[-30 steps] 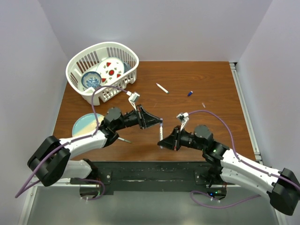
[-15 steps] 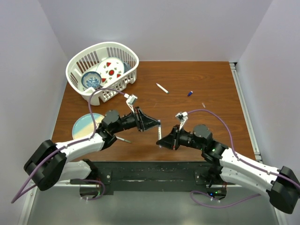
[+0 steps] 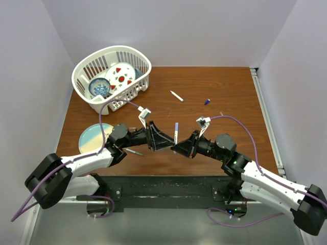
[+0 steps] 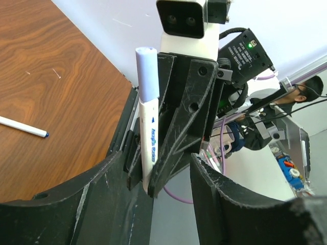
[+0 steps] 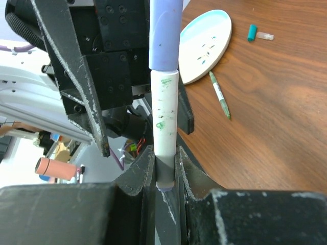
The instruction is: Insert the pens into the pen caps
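My left gripper's open fingers face the white pen's body, near my right gripper. They should first close on that white body, below the purple cap [image 4: 147, 74].
My right gripper [image 5: 164, 168] [image 3: 180, 148] is shut on the lower end of a white pen [image 5: 164, 115] [image 3: 176, 133], held upright, with a purple cap [image 5: 164, 30] [image 4: 146, 74] seated on its top. My left gripper [image 4: 158, 171] [image 3: 166, 144] faces it with jaws open and touching nothing; the pen stands just beyond its fingers [image 4: 76, 204]. A green-tipped pen [image 5: 219, 94] [image 3: 134, 151] lies uncapped by the left arm. Another white pen [image 3: 177, 96] [image 4: 23, 127] lies mid-table. A blue cap [image 3: 207, 101] lies to its right, and a teal cap [image 5: 252, 32] lies past the plate.
A pale blue plate [image 3: 93, 137] [image 5: 204, 43] lies on the table at the left, beside the left arm. A white basket [image 3: 87, 84] holding dishes stands at the back left. A tiny piece [image 3: 221, 114] lies on the wood at the right.
The left gripper has opened and let go of the pen's capped end, drawing slightly back. The right gripper has lifted the pen a little, its purple cap now showing on top.
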Robot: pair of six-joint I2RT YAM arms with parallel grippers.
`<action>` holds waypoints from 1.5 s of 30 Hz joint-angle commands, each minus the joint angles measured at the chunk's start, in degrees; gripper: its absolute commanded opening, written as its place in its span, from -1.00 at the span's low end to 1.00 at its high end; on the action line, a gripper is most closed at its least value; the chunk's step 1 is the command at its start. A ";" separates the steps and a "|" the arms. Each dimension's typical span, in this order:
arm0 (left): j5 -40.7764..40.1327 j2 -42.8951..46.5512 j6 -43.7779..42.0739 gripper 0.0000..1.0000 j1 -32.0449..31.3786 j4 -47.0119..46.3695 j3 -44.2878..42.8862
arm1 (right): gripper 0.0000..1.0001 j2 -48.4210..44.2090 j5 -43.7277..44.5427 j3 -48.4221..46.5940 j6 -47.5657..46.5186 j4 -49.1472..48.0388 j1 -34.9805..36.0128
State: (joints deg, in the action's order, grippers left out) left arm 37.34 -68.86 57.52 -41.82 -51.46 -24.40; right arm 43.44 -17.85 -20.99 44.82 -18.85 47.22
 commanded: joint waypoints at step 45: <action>2.64 -3.12 -1.35 0.50 -3.70 -8.39 -10.75 | -1.00 -3.19 -4.12 0.43 0.01 -11.03 0.06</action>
State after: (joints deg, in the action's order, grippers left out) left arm 38.52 -74.67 60.18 -45.41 -57.91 -31.77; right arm 41.19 -22.06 -20.23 46.33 -27.83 47.33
